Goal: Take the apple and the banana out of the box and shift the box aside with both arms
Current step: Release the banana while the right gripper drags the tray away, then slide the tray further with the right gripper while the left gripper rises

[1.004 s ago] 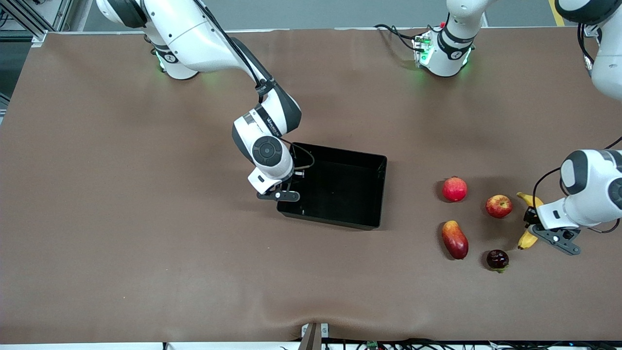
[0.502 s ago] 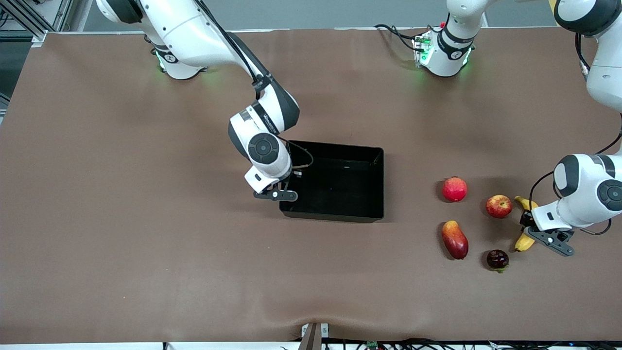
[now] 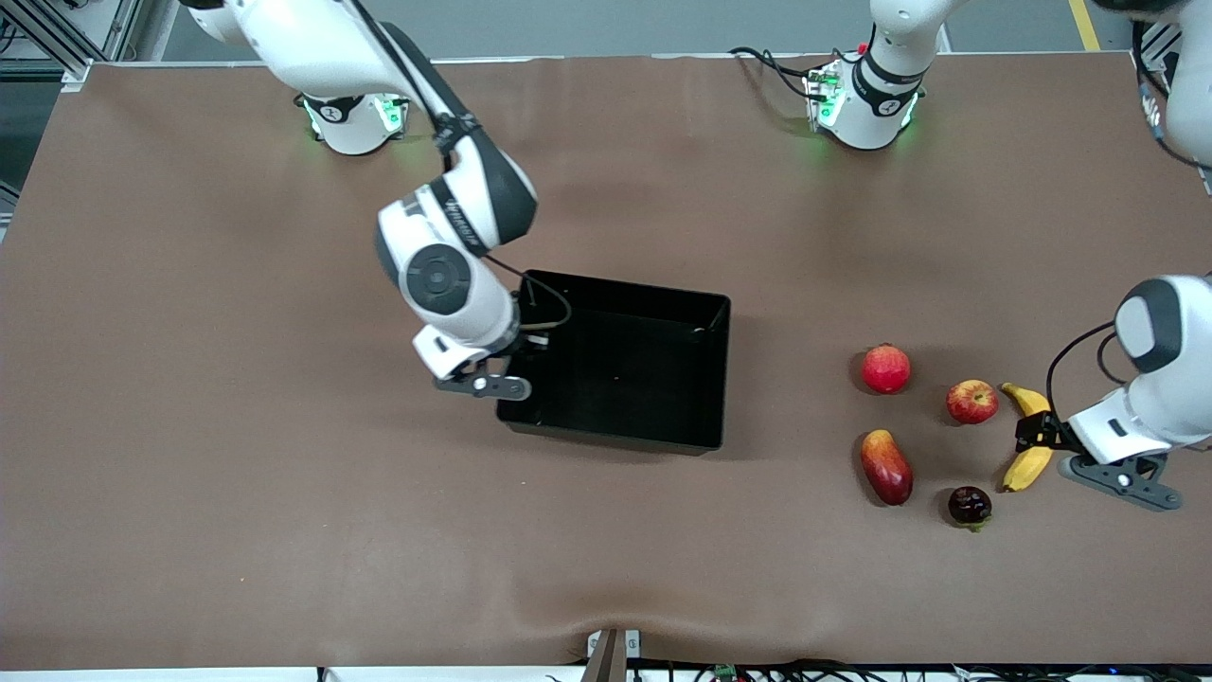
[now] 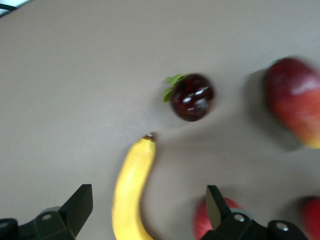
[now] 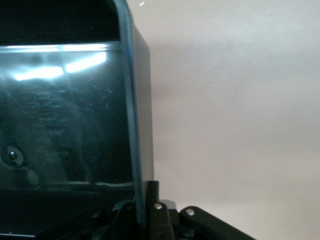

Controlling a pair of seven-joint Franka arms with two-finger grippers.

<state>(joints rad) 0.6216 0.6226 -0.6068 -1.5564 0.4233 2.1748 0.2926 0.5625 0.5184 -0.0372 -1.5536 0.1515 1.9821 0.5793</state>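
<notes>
Next, I let go of the black box with my right gripper, setting it on the brown table [image 3: 248, 398] near the end farthest from the fruits.
The black box [image 3: 620, 369] sits mid-table. My right gripper [image 3: 519, 355] is shut on the box wall [image 5: 134, 125] at the right arm's end, with the wall pinched between its fingers [image 5: 154, 200]. The yellow banana [image 3: 1028, 462] lies at the left arm's end of the table, and the streaked red apple [image 3: 972, 402] lies beside it. My left gripper [image 3: 1035, 432] is open just over the banana [image 4: 131, 195]. Its fingertips [image 4: 80, 202] stand on either side of the banana and hold nothing. Part of the apple [image 4: 200, 227] shows next to one finger.
A plain red round fruit [image 3: 886, 368], a red-yellow mango [image 3: 886, 466] and a dark round fruit with a green stem [image 3: 970, 505] lie on the brown table [image 3: 237, 426] between the box and the banana. The box is empty inside.
My right gripper has pulled the box toward the right arm's end of the table. My left hand has shifted a little toward the left arm's end, over the banana, which still lies there.
</notes>
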